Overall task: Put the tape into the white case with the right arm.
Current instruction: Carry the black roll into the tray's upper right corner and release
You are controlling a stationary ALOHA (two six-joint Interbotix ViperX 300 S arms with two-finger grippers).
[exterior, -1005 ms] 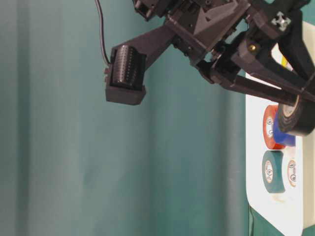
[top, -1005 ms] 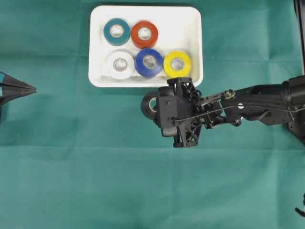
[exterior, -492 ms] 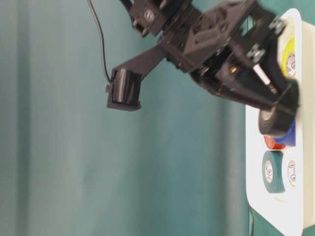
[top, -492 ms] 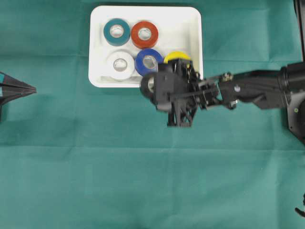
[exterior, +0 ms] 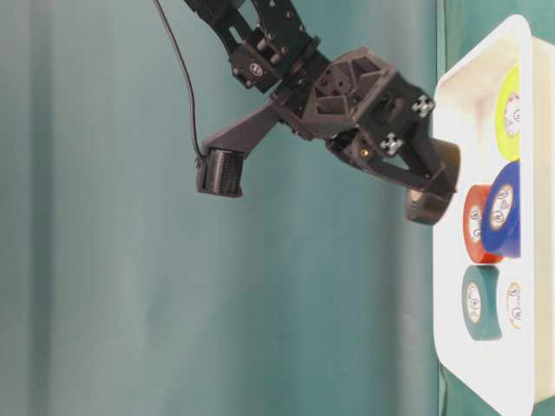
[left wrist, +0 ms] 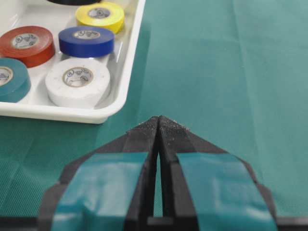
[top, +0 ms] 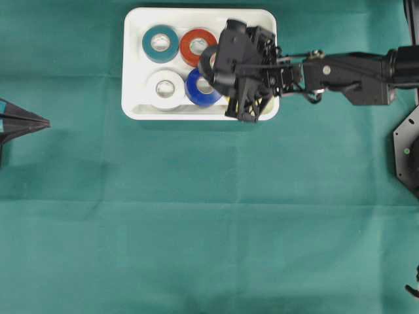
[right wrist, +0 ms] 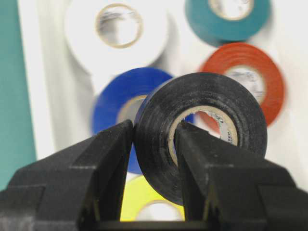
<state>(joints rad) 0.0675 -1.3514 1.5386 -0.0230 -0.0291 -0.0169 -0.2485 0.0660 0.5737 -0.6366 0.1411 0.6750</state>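
Observation:
The robot's right gripper will set the black tape down in the white case's corner (top: 242,46) next to the red roll.
My right gripper (right wrist: 154,127) is shut on a black tape roll (right wrist: 159,159), one finger inside its core and the other outside. In the overhead view it hangs over the right part of the white case (top: 134,111), with the black tape (top: 208,60) above the red and blue rolls. From table level the tape (exterior: 429,204) is in the air, clear of the case (exterior: 473,69). The case holds teal (top: 160,42), red (top: 196,46), white (top: 165,88), blue (top: 200,88) and yellow (exterior: 507,113) rolls. My left gripper (left wrist: 159,120) is shut and empty.
Green cloth (top: 209,229) covers the table. The left gripper (top: 42,122) rests at the far left edge, pointing right, across the cloth in front of the case. The right arm (top: 347,69) stretches in from the right, level with the case. A black base (top: 409,150) sits at the right edge.
The right gripper has carried the black tape from the cloth in front of the case up and over the case's right part. The left gripper has not moved.

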